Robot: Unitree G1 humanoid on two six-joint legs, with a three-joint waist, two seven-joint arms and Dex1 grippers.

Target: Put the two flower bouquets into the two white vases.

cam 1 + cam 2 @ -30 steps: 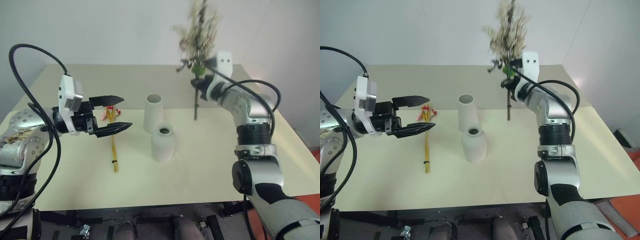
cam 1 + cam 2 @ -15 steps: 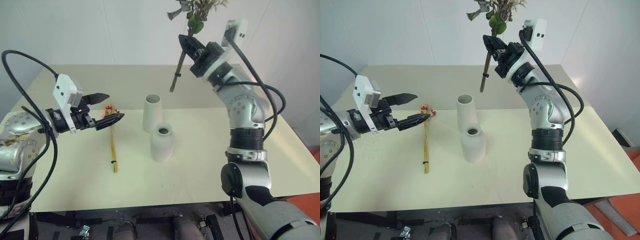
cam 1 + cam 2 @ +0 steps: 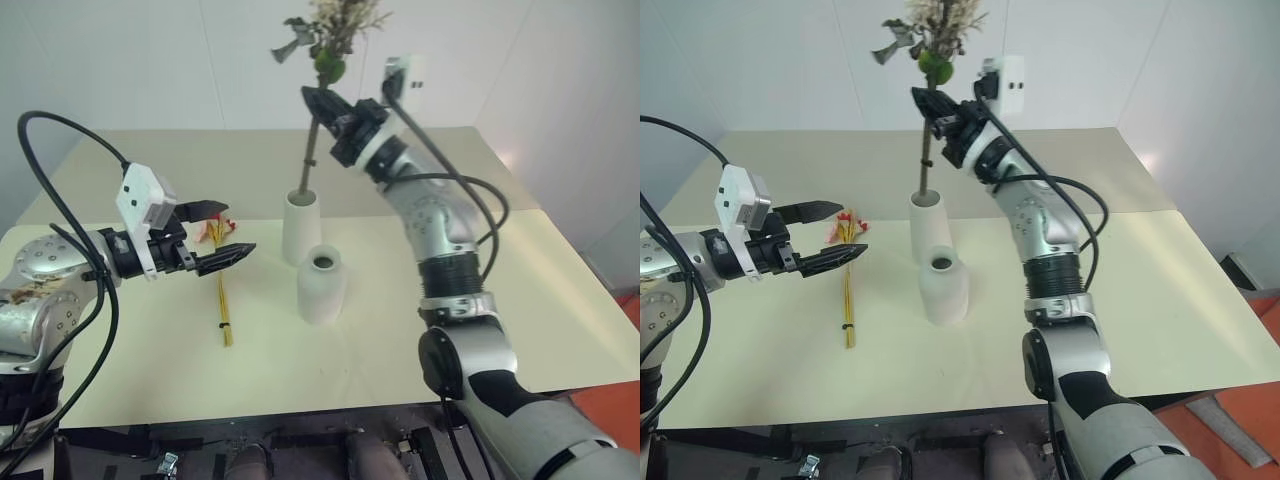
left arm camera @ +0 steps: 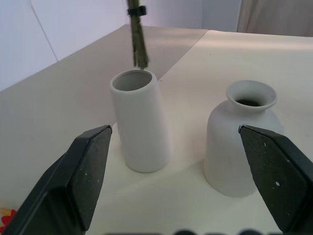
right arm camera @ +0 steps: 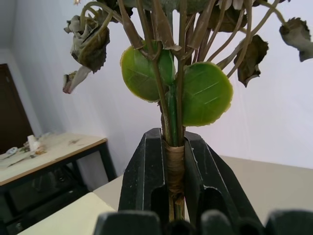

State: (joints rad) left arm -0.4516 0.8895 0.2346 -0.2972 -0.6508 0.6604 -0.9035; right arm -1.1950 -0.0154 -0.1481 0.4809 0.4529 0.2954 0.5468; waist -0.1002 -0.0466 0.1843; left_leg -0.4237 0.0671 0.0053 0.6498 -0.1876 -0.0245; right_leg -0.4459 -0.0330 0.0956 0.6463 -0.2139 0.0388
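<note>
I need to let the bushy bouquet go from my right gripper in the opening of the taller white vase (image 3: 301,198), which stands behind the rounder one.
My right gripper (image 3: 313,100) is shut on the stems of the bushy bouquet (image 3: 325,30), a bunch of pale dried sprigs and green leaves, and holds it high. Its stem (image 4: 138,44) slants down, and the cut end hangs just over the mouth of the taller white vase (image 3: 302,228). The shorter, rounder white vase (image 3: 321,285) stands right in front of it. The slim bouquet of yellow stalks with red flowers (image 3: 224,290) lies flat on the table to the left of the vases. My left gripper (image 3: 233,230) hovers open above its flower end, pointing at the vases.
The vases stand mid-table on a cream tabletop (image 3: 520,290), with bare room to the right and in front. A white wall rises behind the far edge. Black cables loop from both arms.
My right gripper has swung left with the bushy bouquet and tilted it, so the stem end now hangs over the taller vase. The left gripper has hardly moved and stays open.
</note>
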